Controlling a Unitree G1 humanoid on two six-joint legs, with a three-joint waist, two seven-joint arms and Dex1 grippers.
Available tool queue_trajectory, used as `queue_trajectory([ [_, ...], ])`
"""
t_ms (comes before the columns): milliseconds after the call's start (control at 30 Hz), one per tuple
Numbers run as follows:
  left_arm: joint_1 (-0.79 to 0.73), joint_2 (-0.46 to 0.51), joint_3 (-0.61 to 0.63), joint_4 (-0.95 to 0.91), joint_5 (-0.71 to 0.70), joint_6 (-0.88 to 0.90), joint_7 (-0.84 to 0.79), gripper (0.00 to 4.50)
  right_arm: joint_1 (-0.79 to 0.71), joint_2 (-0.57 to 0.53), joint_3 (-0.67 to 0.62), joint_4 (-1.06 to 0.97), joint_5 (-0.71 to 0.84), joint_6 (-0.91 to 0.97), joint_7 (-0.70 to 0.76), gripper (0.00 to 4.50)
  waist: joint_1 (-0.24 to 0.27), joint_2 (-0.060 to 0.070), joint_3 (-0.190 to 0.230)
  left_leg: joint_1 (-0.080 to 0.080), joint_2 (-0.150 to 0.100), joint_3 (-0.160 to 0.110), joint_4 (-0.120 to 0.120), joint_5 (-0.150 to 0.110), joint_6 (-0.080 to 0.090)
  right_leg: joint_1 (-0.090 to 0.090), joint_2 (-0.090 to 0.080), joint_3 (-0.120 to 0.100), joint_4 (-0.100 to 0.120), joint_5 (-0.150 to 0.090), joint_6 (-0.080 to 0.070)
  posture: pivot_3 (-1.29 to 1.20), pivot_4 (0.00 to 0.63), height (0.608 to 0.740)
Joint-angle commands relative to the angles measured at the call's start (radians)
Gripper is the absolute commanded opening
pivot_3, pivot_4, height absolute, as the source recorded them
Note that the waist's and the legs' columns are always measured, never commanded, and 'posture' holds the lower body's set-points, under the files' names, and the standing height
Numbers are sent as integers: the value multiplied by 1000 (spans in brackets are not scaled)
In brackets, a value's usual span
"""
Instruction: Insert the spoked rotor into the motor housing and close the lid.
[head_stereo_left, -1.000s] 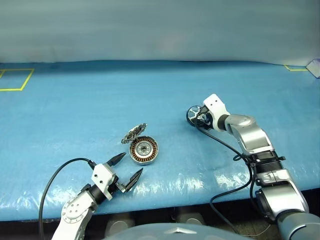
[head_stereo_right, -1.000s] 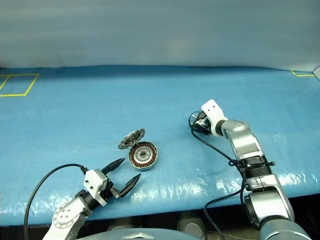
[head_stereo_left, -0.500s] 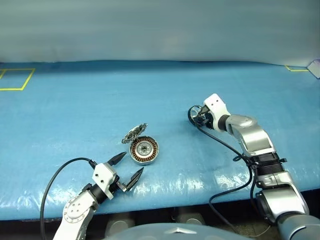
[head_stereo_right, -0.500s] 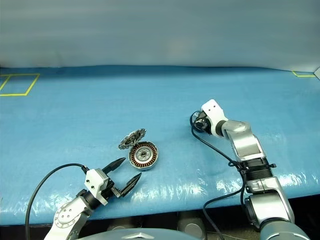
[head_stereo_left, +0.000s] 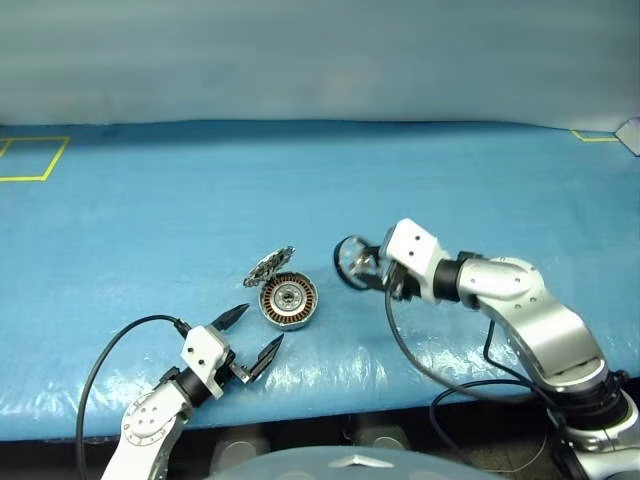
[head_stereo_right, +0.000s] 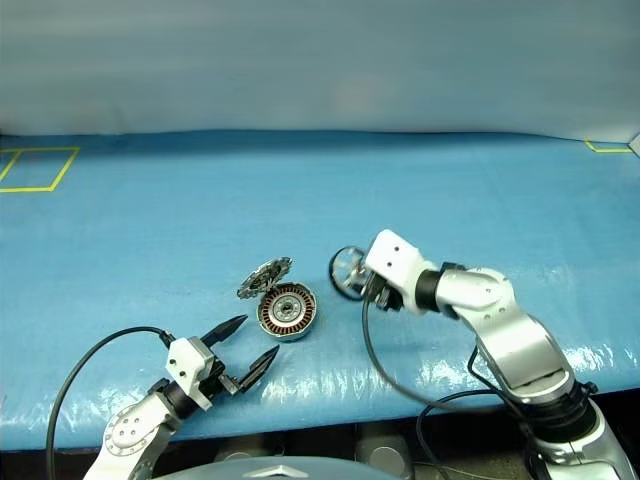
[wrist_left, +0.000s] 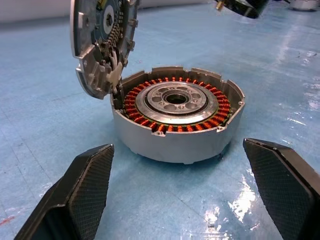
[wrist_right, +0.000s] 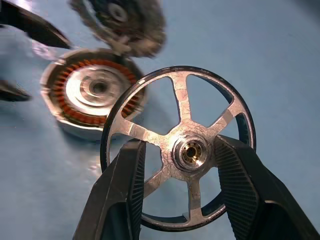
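Next, I let go of the spoked rotor with my right gripper over the middle part inside the motor housing's ring of copper windings (head_stereo_left: 289, 296) (wrist_right: 98, 88).
The motor housing (head_stereo_left: 288, 301) lies on the blue table, a silver puck with copper windings around its hub (wrist_left: 177, 100). Its lid (head_stereo_left: 268, 267) stands tilted open at the far-left rim (wrist_left: 100, 45). My right gripper (wrist_right: 179, 145) is shut on the spoked rotor (wrist_right: 192, 152), its fingers (wrist_right: 120, 195) pinching either side of the hub. It holds the rotor (head_stereo_left: 352, 262) in the air, just right of the housing. My left gripper (head_stereo_left: 262, 327) stands open close in front of the housing, nothing between its fingers (wrist_left: 85, 185).
A blue mat (head_stereo_left: 150, 210) covers the table. A yellow tape square (head_stereo_left: 25, 160) marks the far left, a yellow corner (head_stereo_left: 590, 135) the far right. Black cables (head_stereo_left: 430, 370) trail from each wrist over the table's front edge.
My right gripper closed on the rotor, lifted it off the table and carried it left and nearer, toward the housing. The left gripper stayed still and open.
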Motion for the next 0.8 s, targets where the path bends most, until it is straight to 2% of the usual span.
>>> queue_trajectory([
  [33,-4,11,8,-29,-5,-7,-6,4500,6,21,30,-108,67,6,3,1777,0,0,0,0,0,0,0,0,0,0,0,0,0,0,0,0,150,740],
  [400,-7,7,12,-31,-23,-15,-17,4500,-40,121,317,-45,-134,-77,-169,1777,0,-2,-1,0,0,0,1,0,0,-1,0,-1,0,0,0,0,150,740],
  [800,-2,-1,9,-26,-20,-17,-23,4500,-93,188,371,27,-213,-79,-208,1777,0,-2,-1,0,0,0,1,0,0,0,0,-1,0,0,0,0,150,740],
])
